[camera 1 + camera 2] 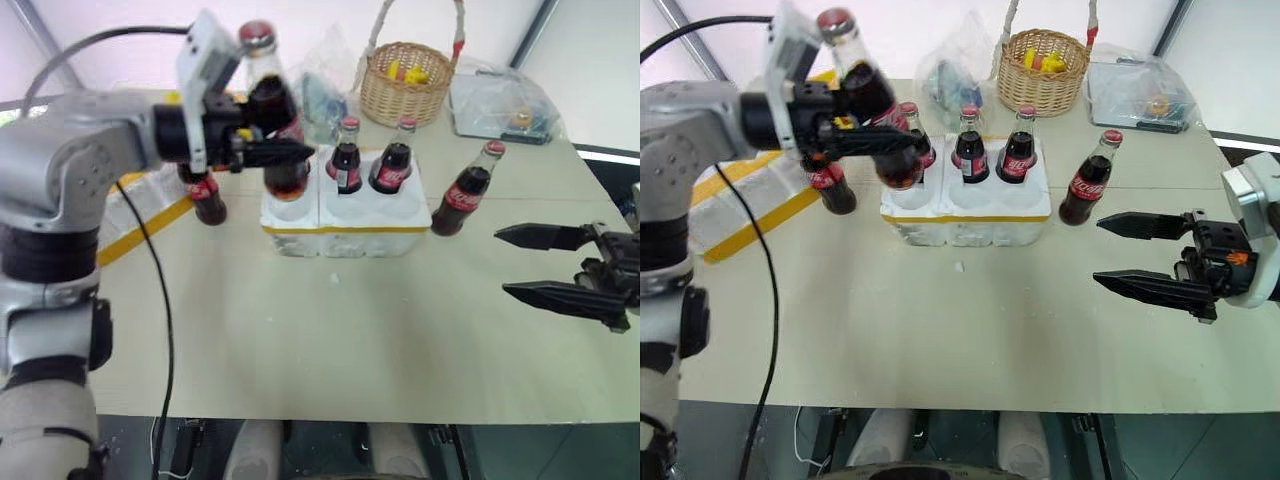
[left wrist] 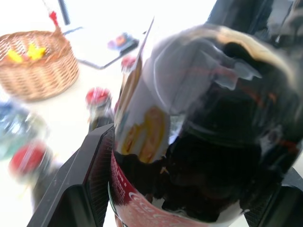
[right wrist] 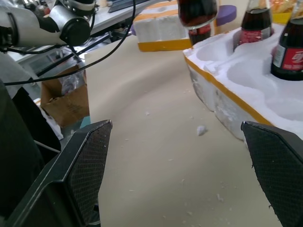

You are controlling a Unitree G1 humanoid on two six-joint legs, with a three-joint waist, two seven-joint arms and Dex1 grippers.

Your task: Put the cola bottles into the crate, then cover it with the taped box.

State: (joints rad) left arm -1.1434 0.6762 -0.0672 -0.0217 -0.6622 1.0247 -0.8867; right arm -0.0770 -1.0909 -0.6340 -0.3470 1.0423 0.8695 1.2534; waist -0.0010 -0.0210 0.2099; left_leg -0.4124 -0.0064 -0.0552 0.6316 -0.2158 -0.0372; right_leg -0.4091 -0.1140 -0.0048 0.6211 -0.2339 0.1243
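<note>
I should release the cola bottle with my left gripper in the crate's front middle hole point(image 1: 346, 205), before the middle back bottle.
My left gripper point(image 1: 290, 155) is shut on a cola bottle point(image 1: 286, 178) and holds it tilted in the air over the left end of the crate point(image 1: 345, 228), a white foam block with a yellow band. Three bottles stand in the crate's back holes point(image 1: 908, 110) point(image 1: 346, 158) point(image 1: 393, 162). One bottle point(image 1: 207, 197) stands on the table left of the crate, another point(image 1: 466, 190) to its right. The taped box point(image 1: 740, 205) lies at the far left, partly behind my left arm. My right gripper point(image 1: 550, 263) hangs open at the right, apart from everything.
A wicker basket point(image 1: 405, 88) with yellow items stands behind the crate. Clear plastic bags lie at the back middle point(image 1: 325, 80) and at the back right point(image 1: 505, 100). A black cable point(image 1: 160, 300) hangs from my left arm. Small foam crumbs point(image 3: 200, 129) lie before the crate.
</note>
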